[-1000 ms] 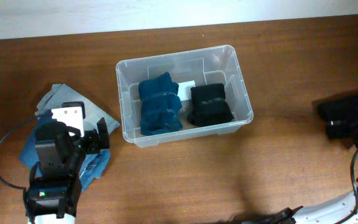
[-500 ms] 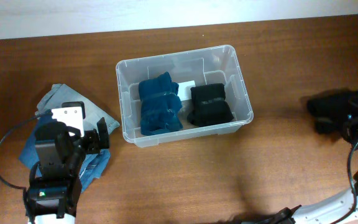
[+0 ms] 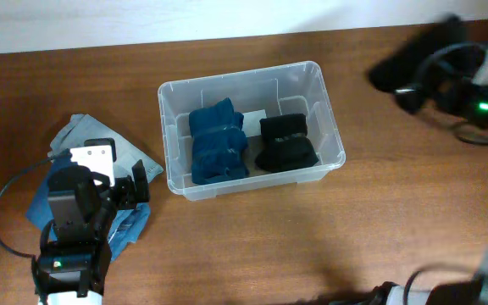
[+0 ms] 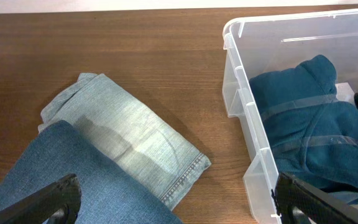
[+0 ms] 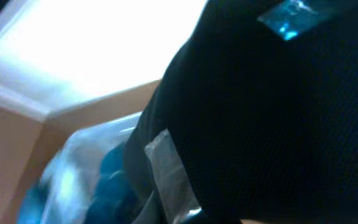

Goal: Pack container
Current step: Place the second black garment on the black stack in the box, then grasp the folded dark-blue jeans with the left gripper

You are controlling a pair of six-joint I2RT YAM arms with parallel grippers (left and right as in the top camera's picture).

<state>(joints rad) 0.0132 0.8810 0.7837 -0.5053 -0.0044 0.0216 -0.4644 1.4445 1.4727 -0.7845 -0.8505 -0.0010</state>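
I will next close my left gripper on the outer end [image 3: 41, 196] [image 4: 11, 174] of the darker blue denim piece, the end that is farthest from the clear container.
The clear container [image 3: 335, 127] stands mid-table, holding a blue taped cloth bundle [image 3: 217, 142] on its left and a black one [image 3: 286, 141] on its right. To its upper right my right gripper [image 3: 428, 73] is raised and motion-blurred, shut on another black cloth bundle [image 3: 401, 63]. That bundle [image 5: 278, 118] fills the right wrist view and hides the fingers; the container [image 5: 73, 168] is a blur below it. My left gripper [image 3: 134, 188] stays open above folded jeans [image 3: 81, 135], left of the container. In the left wrist view the gripper [image 4: 179, 205] spans the jeans [image 4: 123, 140] and the container rim [image 4: 241, 93].
The wooden table runs to a white wall along the back. A darker blue denim piece [image 4: 73, 174] lies over the lighter jeans beneath the left arm. A clear tape strip [image 5: 169, 177] wraps the held bundle.
My right gripper has shut on the black bundle at the table's right edge, then lifted it up and left toward the container. The left arm has not moved.
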